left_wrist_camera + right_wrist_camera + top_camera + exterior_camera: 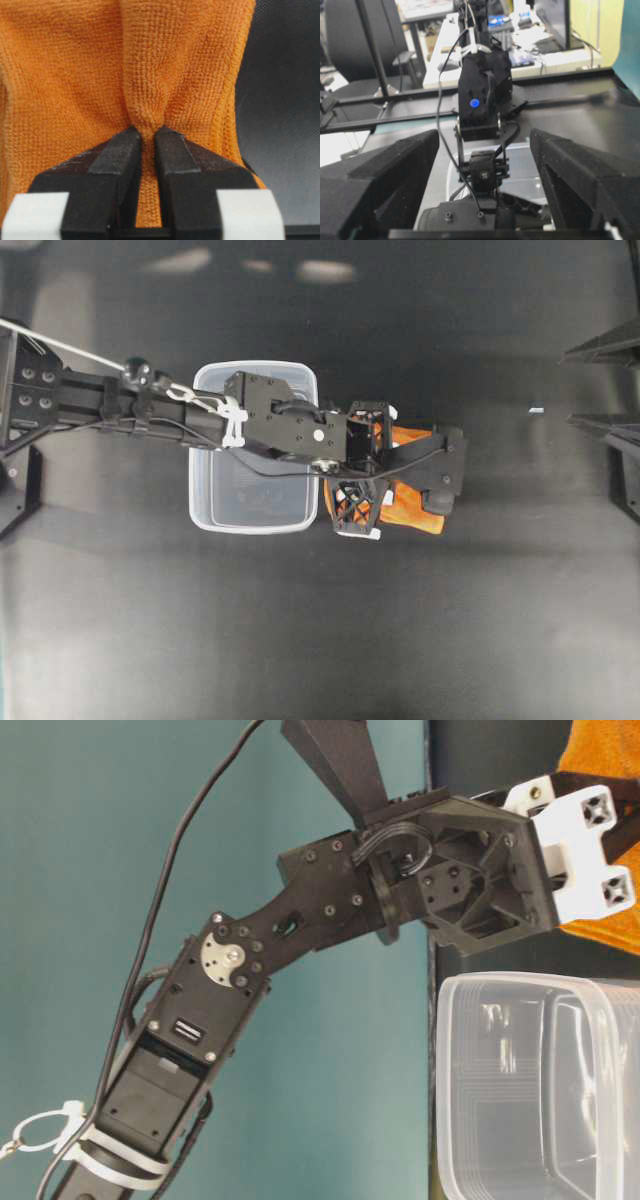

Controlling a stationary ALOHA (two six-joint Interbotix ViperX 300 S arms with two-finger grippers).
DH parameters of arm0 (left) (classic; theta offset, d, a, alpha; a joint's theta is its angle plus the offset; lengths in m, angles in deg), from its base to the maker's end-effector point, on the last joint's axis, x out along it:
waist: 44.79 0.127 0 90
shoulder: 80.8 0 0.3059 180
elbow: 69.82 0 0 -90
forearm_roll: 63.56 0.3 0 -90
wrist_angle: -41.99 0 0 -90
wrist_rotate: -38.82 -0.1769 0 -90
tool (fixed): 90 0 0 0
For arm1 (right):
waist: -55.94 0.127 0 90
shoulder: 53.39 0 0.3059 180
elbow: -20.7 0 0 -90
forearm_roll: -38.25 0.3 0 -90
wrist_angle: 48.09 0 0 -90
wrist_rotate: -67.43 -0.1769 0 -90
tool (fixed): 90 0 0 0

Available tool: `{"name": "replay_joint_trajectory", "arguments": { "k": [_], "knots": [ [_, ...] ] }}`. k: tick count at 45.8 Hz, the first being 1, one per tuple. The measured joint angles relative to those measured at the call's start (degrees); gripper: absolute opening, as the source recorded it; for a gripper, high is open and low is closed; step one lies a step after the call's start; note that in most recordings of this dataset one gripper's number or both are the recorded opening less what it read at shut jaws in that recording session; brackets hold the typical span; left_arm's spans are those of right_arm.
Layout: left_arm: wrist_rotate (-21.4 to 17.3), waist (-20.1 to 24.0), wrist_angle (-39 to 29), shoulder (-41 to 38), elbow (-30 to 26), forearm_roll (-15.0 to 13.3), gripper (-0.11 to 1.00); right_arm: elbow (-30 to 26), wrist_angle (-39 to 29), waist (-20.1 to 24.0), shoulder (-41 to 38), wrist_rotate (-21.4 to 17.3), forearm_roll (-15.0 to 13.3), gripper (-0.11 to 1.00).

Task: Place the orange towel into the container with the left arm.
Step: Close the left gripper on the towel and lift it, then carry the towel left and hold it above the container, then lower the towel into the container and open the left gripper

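My left gripper should release the orange towel from above the clear container point(260, 454), letting it drop in.
The orange towel point(415, 508) lies bunched just right of the container point(205, 495), a clear tub on the dark table. My left gripper point(360, 468) points down over the towel's left part, and the arm reaches across the container's top. In the left wrist view the gripper point(148, 135) is shut on a raised fold of the towel point(75, 75). The table-level view shows the gripper point(590, 840) against the towel point(600, 760), beside the container point(540, 1080). My right gripper point(600, 385) is open and empty at the far right edge.
The right wrist view looks between the open right gripper point(484, 135) at the left arm point(482, 100) and the container point(530, 170) behind it. A small white speck point(536, 410) lies on the table near the right gripper. Desks and clutter stand beyond the table.
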Motion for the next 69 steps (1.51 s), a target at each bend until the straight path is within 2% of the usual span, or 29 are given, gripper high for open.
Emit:
{"name": "replay_joint_trajectory", "arguments": {
  "k": [9,22,32,40,50,69],
  "knots": [
    [0.09,1.05,-0.7,5.62,-1.67,0.0,0.06,0.09,0.0,0.0,0.0,0.0,0.0,0.72],
    [0.09,1.32,-5.98,22.32,0.26,0.0,0.06,0.09,-0.09,0.0,0.0,0.0,0.0,0.72],
    [0.53,4.04,-7.82,35.24,12.57,0.0,0.06,0.09,-0.09,-0.09,0.0,0.0,0.0,0.72],
    [1.05,3.87,-6.06,42.01,23.29,0.0,0.06,0.18,-0.09,-0.35,0.0,0.0,0.0,0.72],
    [1.05,4.04,-4.57,44.47,27.77,0.0,0.06,0.09,-0.09,-0.44,0.0,0.0,0.0,0.72],
    [2.29,4.13,-4.48,42.01,28.39,0.0,0.07,0.18,-0.09,-0.44,0.0,0.0,0.0,0.71]
  ]
}}
